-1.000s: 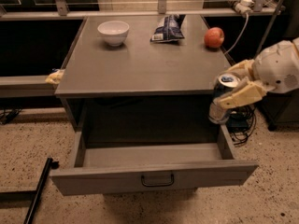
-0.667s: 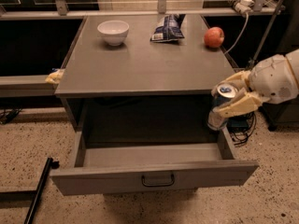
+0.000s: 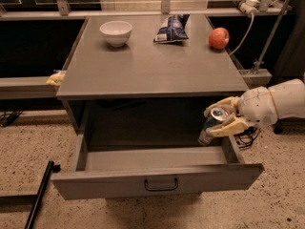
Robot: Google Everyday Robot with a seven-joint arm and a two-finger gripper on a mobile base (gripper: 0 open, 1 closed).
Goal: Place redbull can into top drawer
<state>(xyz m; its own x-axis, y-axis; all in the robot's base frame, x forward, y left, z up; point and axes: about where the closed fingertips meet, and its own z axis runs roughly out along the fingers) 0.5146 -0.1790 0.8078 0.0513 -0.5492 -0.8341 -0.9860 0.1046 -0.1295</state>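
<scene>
My gripper will let go of the redbull can on the top drawer's bottom (image 3: pixel 186 159), close behind the front with the dark handle.
The top drawer (image 3: pixel 157 182) is pulled out wide open below the grey table top (image 3: pixel 152 66), with a dark loop handle on its front. My gripper (image 3: pixel 224 120) reaches in from the right and is shut on the redbull can (image 3: pixel 212 126), a slim blue-and-silver can with a silver top. The can is tilted and hangs over the drawer's far right corner, just under the table's edge. The can's lower end is close to the drawer's inside; I cannot tell whether it touches.
On the table top stand a white bowl (image 3: pixel 116 32), a blue crinkled snack bag (image 3: pixel 171 28) and a red apple (image 3: pixel 218 38). A yellow thing (image 3: pixel 56 78) lies on a ledge at left. A black bar (image 3: pixel 40 194) lies on the floor at left. Cables hang at right.
My gripper with the redbull can has moved down and to the left, from beside the table's right edge into the drawer's right corner.
</scene>
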